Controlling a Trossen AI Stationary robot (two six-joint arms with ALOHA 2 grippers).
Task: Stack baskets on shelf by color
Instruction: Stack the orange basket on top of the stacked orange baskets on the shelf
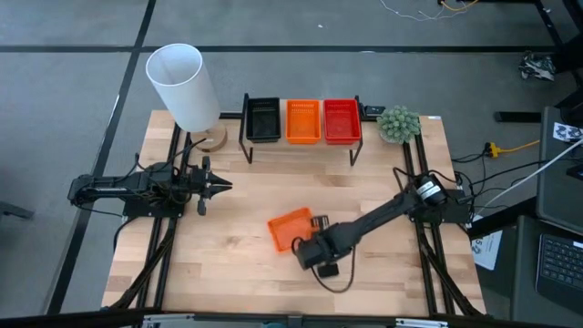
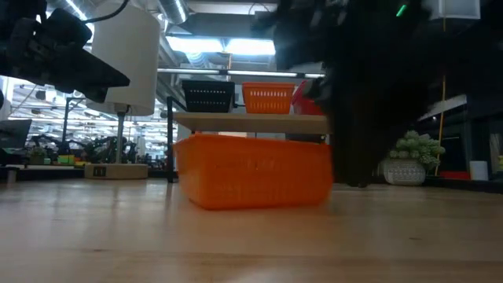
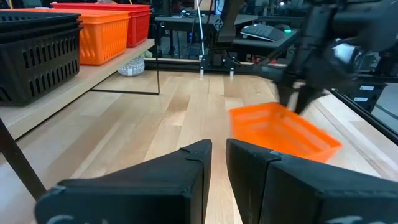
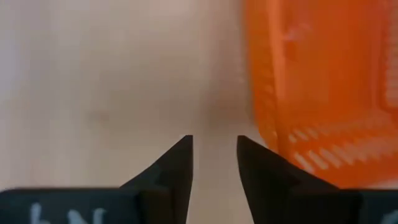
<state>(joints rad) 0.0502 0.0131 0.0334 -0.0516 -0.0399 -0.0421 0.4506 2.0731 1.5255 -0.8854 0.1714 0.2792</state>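
Observation:
Next, my right gripper closes on the near rim (image 1: 292, 246) (image 4: 280, 121) of the loose orange basket, because that basket belongs with the orange basket on the shelf.
An orange basket (image 1: 290, 228) sits flat on its bottom on the tabletop, near the middle. My right gripper (image 4: 214, 146) points down just beside that basket's near right rim (image 4: 264, 93). It is open, and only bare table shows between its fingers. On the shelf (image 1: 301, 144) at the far edge stand black (image 1: 263, 119), orange (image 1: 303, 121) and red (image 1: 342, 120) baskets, side by side. My left gripper (image 3: 217, 149) waits level at the table's left, with a narrow gap between its fingers and nothing in it.
A white cylinder lamp (image 1: 182, 87) on a round wooden base stands at the far left of the table. A small green plant (image 1: 399, 123) stands to the right of the shelf. Bare wood lies between the shelf and the loose basket, and along the near edge.

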